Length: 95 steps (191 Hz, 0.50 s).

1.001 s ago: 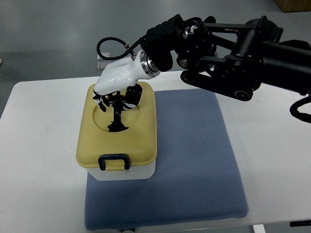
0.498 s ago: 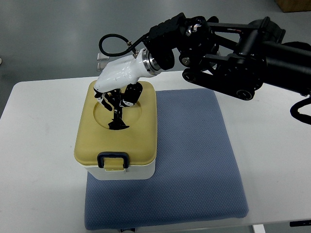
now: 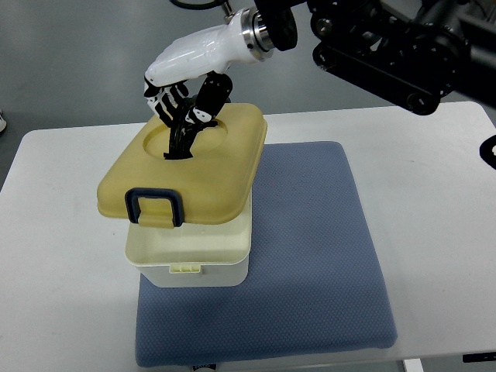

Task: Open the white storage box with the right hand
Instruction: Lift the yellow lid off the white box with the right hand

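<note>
Next, my right gripper lets go of the yellow lid on the blue mat's far corner (image 3: pixel 329 173), next to the white storage box.
The white storage box (image 3: pixel 194 254) stands on the left part of a blue mat (image 3: pixel 302 256). Its yellow lid (image 3: pixel 209 182) with a dark blue front latch (image 3: pixel 155 208) is lifted off the box and hangs tilted above it, front edge out over the box's front. My right hand (image 3: pixel 186 108), white with black fingers, comes in from the upper right and is shut on the black handle (image 3: pixel 180 139) in the lid's round recess. The open top rim of the box shows under the lid. The left arm is out of view.
The mat lies on a white table (image 3: pixel 434 201) with bare surface left and right of it. My black right arm (image 3: pixel 387 39) spans the upper right above the table's far edge. Grey floor lies beyond.
The right hand has risen with the handle, pulling the lid up off the box and toward the camera; the lid was seated on the box before.
</note>
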Available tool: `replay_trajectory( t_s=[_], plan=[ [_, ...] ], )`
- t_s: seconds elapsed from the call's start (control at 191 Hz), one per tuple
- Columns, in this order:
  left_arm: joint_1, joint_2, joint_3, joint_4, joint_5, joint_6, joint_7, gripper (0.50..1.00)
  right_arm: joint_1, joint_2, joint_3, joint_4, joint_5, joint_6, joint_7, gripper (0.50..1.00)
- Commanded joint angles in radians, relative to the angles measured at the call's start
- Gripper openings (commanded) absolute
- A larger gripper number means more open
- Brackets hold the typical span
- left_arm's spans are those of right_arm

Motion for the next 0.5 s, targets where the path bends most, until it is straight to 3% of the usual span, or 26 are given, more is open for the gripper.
replay_trajectory(
  t_s=[0.0,0.241,0.492],
  plan=[
    [0.000,0.000,0.000,0.000,0.000,0.000,0.000,1.000,0.007,-0.070,0.003,0.000,0.028,0.000,0.001,0.500],
    [0.000,0.000,0.000,0.000,0.000,0.000,0.000,1.000,-0.003,-0.224,0.003,-0.011,0.080,-0.010,0.003,0.500],
    [0.000,0.000,0.000,0.000,0.000,0.000,0.000,1.000,-0.099,-0.312,0.002,-0.057,0.088,-0.039,0.018,0.500]
  ],
)
